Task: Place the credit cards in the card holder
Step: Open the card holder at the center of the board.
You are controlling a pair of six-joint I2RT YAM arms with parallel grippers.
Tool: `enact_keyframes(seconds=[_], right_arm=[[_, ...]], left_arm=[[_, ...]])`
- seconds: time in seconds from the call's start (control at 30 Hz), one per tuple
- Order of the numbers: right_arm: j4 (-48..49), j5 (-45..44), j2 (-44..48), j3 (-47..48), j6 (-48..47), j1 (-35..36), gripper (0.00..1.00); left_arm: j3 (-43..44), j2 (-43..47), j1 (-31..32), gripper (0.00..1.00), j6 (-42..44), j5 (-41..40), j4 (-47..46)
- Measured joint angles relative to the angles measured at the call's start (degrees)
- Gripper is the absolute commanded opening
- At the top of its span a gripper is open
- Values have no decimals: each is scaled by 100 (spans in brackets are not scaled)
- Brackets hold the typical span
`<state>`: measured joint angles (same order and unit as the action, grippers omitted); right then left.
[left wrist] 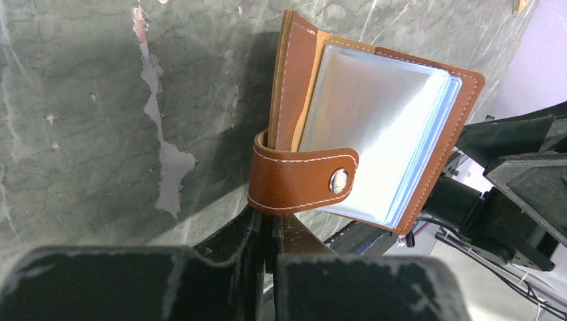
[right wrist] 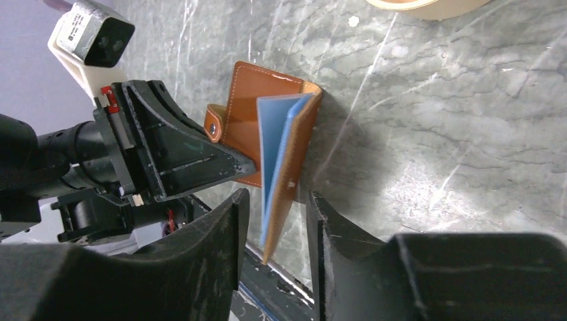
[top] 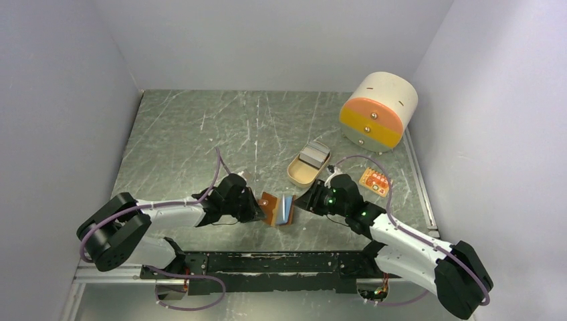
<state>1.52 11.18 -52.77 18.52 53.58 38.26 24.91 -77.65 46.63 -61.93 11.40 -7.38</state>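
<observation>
My left gripper should open and take cover and sleeves together (top: 269, 203), as it holds just the strapped cover while the blue sleeves lean toward the other cover.
The card holder (top: 277, 208), a brown leather wallet with pale blue lining, stands open on its edge near the table's front. My left gripper (top: 257, 210) is shut on one brown cover (left wrist: 284, 114), just below the strap with the snap stud (left wrist: 339, 180). My right gripper (right wrist: 277, 214) straddles the other cover and its blue sleeves (right wrist: 274, 147); its jaws stand apart with a gap on each side. The credit cards (top: 313, 155) lie as a short grey stack in the tan oval dish (top: 297, 175) behind the wallet.
A cream-and-orange drum-shaped box (top: 378, 110) lies at the back right. A small orange item (top: 374, 180) rests right of the dish. Grey walls close in on both sides, and a black rail (top: 267, 261) runs along the front edge.
</observation>
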Motion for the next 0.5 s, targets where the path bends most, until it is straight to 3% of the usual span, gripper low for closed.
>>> enact_keyframes(seconds=[0.33, 0.4, 0.5], right_arm=[[293, -4, -299, -59, 63, 149, 35], [299, -24, -378, -59, 61, 197, 29], [310, -39, -485, -59, 55, 238, 11]], left_arm=[[11, 7, 0, 9, 22, 2, 11], [13, 4, 0, 9, 37, 0, 13], [20, 4, 0, 11, 48, 2, 15]])
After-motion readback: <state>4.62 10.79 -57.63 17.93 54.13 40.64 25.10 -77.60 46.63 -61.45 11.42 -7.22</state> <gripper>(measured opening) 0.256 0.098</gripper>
